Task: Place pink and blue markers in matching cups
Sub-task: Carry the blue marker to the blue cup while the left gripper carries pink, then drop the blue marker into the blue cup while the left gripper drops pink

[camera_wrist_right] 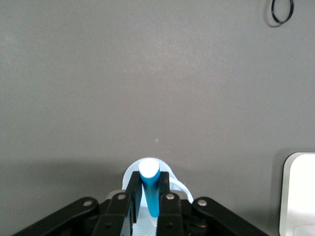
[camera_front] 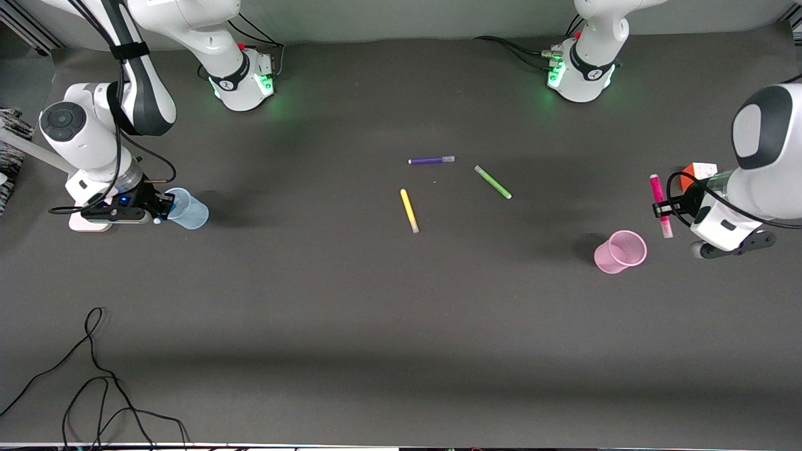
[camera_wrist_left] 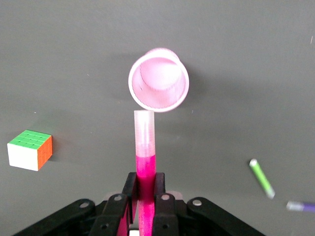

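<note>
Once the robot's left gripper lets go, the pink marker will rest inside the pale pink cup (camera_front: 626,245) (camera_wrist_left: 155,88), leaning toward the colour cube.
My left gripper (camera_front: 665,210) is shut on the pink marker (camera_front: 659,202) and holds it upright in the air, beside and above the pale pink cup (camera_front: 619,251) at the left arm's end of the table. In the left wrist view the marker (camera_wrist_left: 145,157) points its pale end at the cup's open mouth (camera_wrist_left: 158,79). My right gripper (camera_front: 160,207) is shut on the blue marker (camera_wrist_right: 151,189), held over the mouth of the pale blue cup (camera_front: 189,210) at the right arm's end; the cup's rim (camera_wrist_right: 129,173) shows right under the fingers.
A purple pen (camera_front: 431,160), a light-green pen (camera_front: 492,182) and a yellow pen (camera_front: 409,210) lie mid-table. A colour cube (camera_wrist_left: 30,149) sits on the table by the left gripper. A black cable (camera_front: 94,376) loops near the front edge. A white block (camera_wrist_right: 300,194) lies by the blue cup.
</note>
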`<state>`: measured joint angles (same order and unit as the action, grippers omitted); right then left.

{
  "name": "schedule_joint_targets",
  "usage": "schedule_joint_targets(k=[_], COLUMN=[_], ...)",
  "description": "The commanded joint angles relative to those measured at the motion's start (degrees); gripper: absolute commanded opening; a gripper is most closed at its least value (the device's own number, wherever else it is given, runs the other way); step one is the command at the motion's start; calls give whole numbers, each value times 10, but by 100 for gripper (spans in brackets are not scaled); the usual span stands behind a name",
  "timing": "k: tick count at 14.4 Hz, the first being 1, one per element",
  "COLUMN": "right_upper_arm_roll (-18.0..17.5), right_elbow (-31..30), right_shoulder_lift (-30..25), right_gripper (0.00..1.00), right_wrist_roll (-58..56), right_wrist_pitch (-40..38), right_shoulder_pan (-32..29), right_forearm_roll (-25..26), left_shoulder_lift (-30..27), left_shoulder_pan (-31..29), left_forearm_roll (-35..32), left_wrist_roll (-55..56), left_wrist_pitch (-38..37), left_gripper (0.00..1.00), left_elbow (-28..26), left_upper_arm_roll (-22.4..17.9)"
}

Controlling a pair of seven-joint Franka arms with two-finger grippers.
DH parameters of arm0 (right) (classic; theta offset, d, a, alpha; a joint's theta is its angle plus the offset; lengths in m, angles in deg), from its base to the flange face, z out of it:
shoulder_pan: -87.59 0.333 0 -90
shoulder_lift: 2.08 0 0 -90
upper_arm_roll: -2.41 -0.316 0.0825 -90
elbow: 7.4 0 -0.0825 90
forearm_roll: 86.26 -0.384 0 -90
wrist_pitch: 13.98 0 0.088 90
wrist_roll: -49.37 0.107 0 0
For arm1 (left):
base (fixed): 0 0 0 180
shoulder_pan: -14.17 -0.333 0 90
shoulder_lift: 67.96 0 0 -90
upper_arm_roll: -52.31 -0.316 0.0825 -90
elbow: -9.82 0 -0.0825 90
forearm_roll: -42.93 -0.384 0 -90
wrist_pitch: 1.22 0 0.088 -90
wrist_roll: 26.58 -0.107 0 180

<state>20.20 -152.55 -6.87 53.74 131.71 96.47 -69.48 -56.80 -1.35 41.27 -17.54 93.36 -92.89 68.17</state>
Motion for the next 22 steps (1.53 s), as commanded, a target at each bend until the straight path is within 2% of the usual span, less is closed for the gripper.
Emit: schedule_joint_targets(k=[1,2,3,4,5,9,11,12,15,18,19,20,21,22], right_upper_arm_roll=[8,8,8,8,8,1,-15,-28,-74,-111,-114,-121,-128,-128], right_elbow=[-23,-24,-24,-23,-23,11,48,69,171,283,338,397,449,482], right_shoulder_lift=[-15,-15,-15,-14,-14,-19,-21,-25,-14,27,43,68,87,96], right_gripper=[8,23,47,82,100,100,100,100,100,100,100,100,100,100], right_wrist_roll=[23,32,33,33,33,36,36,35,26,27,28,33,34,34], right_wrist_pitch=[9,7,7,7,5,-53,-107,-135,-236,-268,-316,-379,-422,-435], right_shoulder_pan=[7,7,8,7,7,6,7,7,5,4,5,6,6,7], right_forearm_roll=[10,10,10,10,10,4,-2,-21,-111,-116,-119,-129,-143,-148], left_shoulder_lift=[84,106,127,145,159,222,248,256,273,284,284,284,284,283], left_shoulder_pan=[1,3,4,3,2,6,12,15,25,25,25,24,24,24], left_forearm_roll=[-28,-40,-41,-42,-42,-55,-56,-56,-62,-69,-70,-71,-71,-71], left_wrist_roll=[-48,-58,-62,-66,-68,-68,-65,-62,-61,-61,-63,-67,-68,-68], left_wrist_pitch=[-80,-99,-108,-109,-109,-120,-117,-114,-114,-111,-111,-111,-112,-113], left_gripper=[0,0,0,0,0,0,0,0,0,0,6,31,69,96], left_elbow=[84,101,117,128,136,182,192,193,194,194,194,194,195,195], left_upper_arm_roll=[5,5,5,5,5,5,5,5,5,5,5,5,5,6])
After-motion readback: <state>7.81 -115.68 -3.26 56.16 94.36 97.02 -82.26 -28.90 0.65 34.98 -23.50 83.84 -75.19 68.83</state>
